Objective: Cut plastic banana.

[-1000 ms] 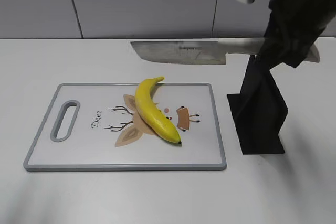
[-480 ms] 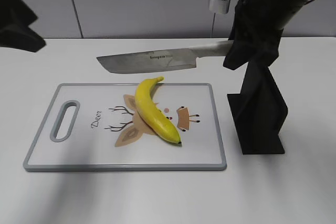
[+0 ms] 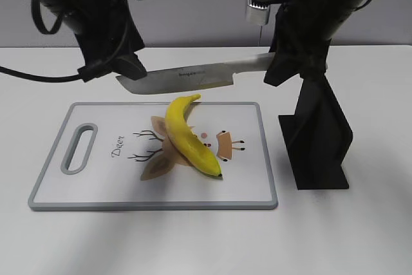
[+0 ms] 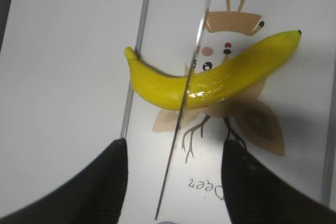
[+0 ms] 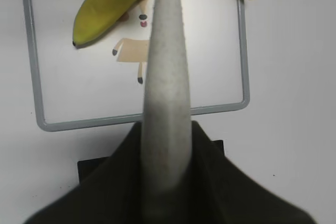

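Note:
The tip of the knife rests loose between the open fingers of my left gripper, so that gripper should move in and close on the blade (image 3: 153,82) before I cut the banana.
The plastic banana (image 3: 187,136) lies across the middle of a white cutting board (image 3: 96,185) with a grey rim and a deer print. It also shows in the left wrist view (image 4: 210,80) and the right wrist view (image 5: 105,3). My right gripper (image 3: 293,62) is shut on the grey handle (image 5: 165,103) of a kitchen knife (image 3: 187,82), held level above the banana's stem end. My left gripper (image 4: 173,156) is open, its fingers on either side of the blade's tip (image 4: 170,182), apart from it.
A black knife stand (image 3: 318,140) stands to the right of the board. White table surface lies in front of the board and to its left.
The knife has moved left and slightly lower, over the banana. My left arm has come in from the upper left, and its open fingers now flank the blade tip.

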{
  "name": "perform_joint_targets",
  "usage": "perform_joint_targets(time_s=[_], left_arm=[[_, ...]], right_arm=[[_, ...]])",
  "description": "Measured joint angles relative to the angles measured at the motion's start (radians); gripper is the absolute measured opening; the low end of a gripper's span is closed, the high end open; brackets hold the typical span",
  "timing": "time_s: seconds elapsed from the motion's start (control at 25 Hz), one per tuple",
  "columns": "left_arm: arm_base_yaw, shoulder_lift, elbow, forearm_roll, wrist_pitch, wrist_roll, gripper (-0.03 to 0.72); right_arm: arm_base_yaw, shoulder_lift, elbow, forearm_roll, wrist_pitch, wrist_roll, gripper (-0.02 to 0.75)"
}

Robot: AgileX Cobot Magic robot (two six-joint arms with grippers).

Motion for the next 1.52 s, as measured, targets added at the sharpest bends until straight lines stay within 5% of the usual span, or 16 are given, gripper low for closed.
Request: perform_joint_targets(time_s=[0.2,0.32,0.44,0.64,0.8,1.0,1.12,1.32,1.52], left_arm=[[-0.001,0.057,-0.004,-0.001,-0.008,0.003,0.508],[-0.001,0.072,-0.004,-0.001,-0.023,0.004,0.360],[-0.001,0.072,-0.005,0.012,-0.022,0.004,0.091],[-0.001,0.072,-0.006,0.034,-0.002,0.006,-0.007],[-0.001,0.072,-0.007,0.037,0.005,0.006,0.049],[0.000,0.072,-0.008,0.036,0.011,0.006,0.411],[0.000,0.072,-0.008,0.037,0.007,0.006,0.541],[0.000,0.102,-0.009,0.043,-0.002,0.006,0.541],[0.000,0.151,-0.009,0.054,0.002,0.006,0.376]], right_arm=[[0.000,0.022,-0.001,0.037,-0.020,-0.039,0.179],[0.000,0.049,-0.002,0.061,-0.030,-0.056,0.179],[0.000,0.068,-0.003,0.067,-0.048,-0.069,0.179],[0.000,0.070,-0.003,0.074,-0.069,-0.106,0.179],[0.000,0.070,-0.003,0.087,-0.070,-0.111,0.179],[0.000,0.071,-0.003,0.096,-0.070,-0.111,0.179],[0.000,0.071,-0.003,0.096,-0.070,-0.112,0.179],[0.000,0.071,-0.003,0.099,-0.070,-0.112,0.179],[0.000,0.071,-0.003,0.100,-0.070,-0.112,0.179]])
